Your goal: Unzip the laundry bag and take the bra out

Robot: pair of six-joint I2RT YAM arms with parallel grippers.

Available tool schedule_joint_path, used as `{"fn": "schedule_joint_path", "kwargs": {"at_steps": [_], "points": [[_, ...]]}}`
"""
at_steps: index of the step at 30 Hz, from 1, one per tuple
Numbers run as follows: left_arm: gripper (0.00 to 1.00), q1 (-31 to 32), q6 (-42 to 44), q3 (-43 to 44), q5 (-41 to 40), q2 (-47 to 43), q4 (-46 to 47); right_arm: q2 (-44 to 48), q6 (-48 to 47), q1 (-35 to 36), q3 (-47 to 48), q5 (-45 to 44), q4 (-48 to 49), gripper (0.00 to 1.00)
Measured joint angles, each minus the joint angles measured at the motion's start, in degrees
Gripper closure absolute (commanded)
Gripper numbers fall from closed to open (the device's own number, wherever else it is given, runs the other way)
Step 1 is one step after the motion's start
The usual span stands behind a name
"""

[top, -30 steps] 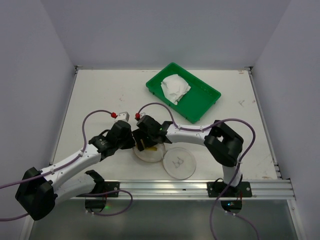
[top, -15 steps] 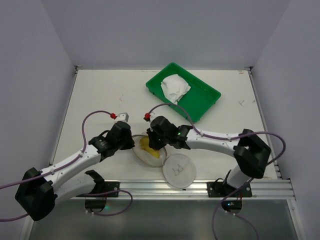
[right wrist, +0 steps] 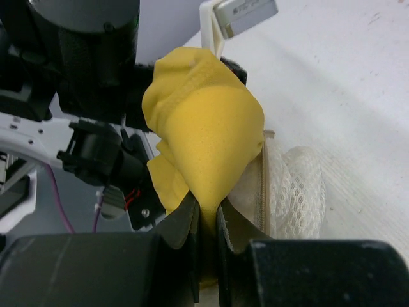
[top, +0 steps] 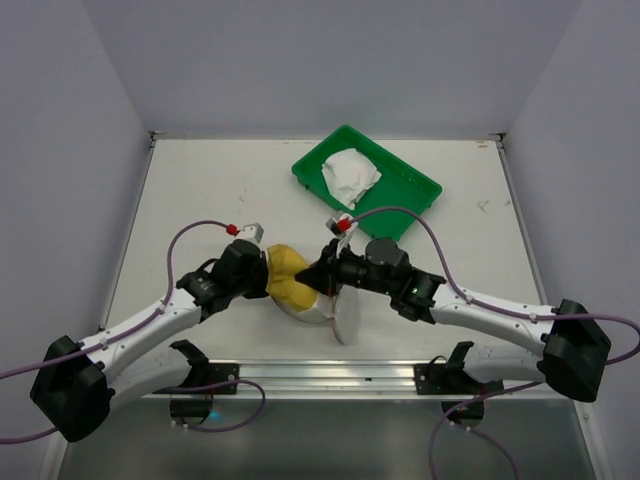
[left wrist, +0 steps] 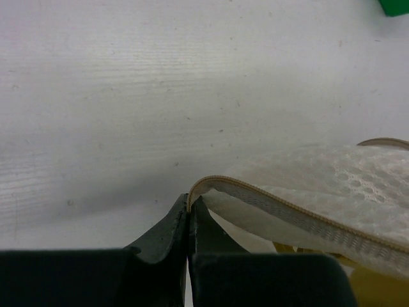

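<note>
Next, my right gripper lets go of the yellow bra in the green tray (top: 386, 211), beside the crumpled white cloth.
The white mesh laundry bag (top: 322, 308) lies open near the front of the table, with its round flap (top: 347, 318) tipped up on edge. My left gripper (top: 266, 283) is shut on the bag's zipper rim (left wrist: 211, 181), as the left wrist view shows with the jaws pressed together (left wrist: 190, 199). A yellow bra (top: 285, 274) bulges up out of the opening. My right gripper (top: 318, 274) is shut on a fold of that bra (right wrist: 208, 121), the fabric pinched between its fingers (right wrist: 206, 210). Mesh (right wrist: 295, 185) hangs just beside the bra.
A green tray (top: 403, 203) with a crumpled white cloth (top: 350, 178) sits at the back right. The left arm's wrist (right wrist: 89, 57) is close to the left of the bra. An aluminium rail (top: 330, 376) runs along the near edge.
My right gripper closed on the yellow bra and drew back to the right, lifting it out of the bag. The bag's flap tipped up on edge. The left gripper kept its hold.
</note>
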State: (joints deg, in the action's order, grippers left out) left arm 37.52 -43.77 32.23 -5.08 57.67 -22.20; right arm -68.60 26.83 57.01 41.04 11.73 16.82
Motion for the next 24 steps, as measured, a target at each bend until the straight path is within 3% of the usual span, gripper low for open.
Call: {"fn": "schedule_joint_path", "kwargs": {"at_steps": [15, 19, 24], "points": [[1.0, -0.02, -0.5, -4.61, 1.86, -0.35, 1.97, 11.15, 8.04, -10.47, -1.03, -5.88, 12.28, 1.0], [1.0, -0.02, -0.59, -4.7, 1.57, -0.7, 1.36, 11.06, 6.8, -11.06, 0.83, -11.56, 9.11, 1.0], [1.0, -0.02, -0.04, -2.99, -2.51, -4.94, -3.37, 8.0, 3.15, -19.54, 7.74, -18.36, 0.68, 1.0]]}}
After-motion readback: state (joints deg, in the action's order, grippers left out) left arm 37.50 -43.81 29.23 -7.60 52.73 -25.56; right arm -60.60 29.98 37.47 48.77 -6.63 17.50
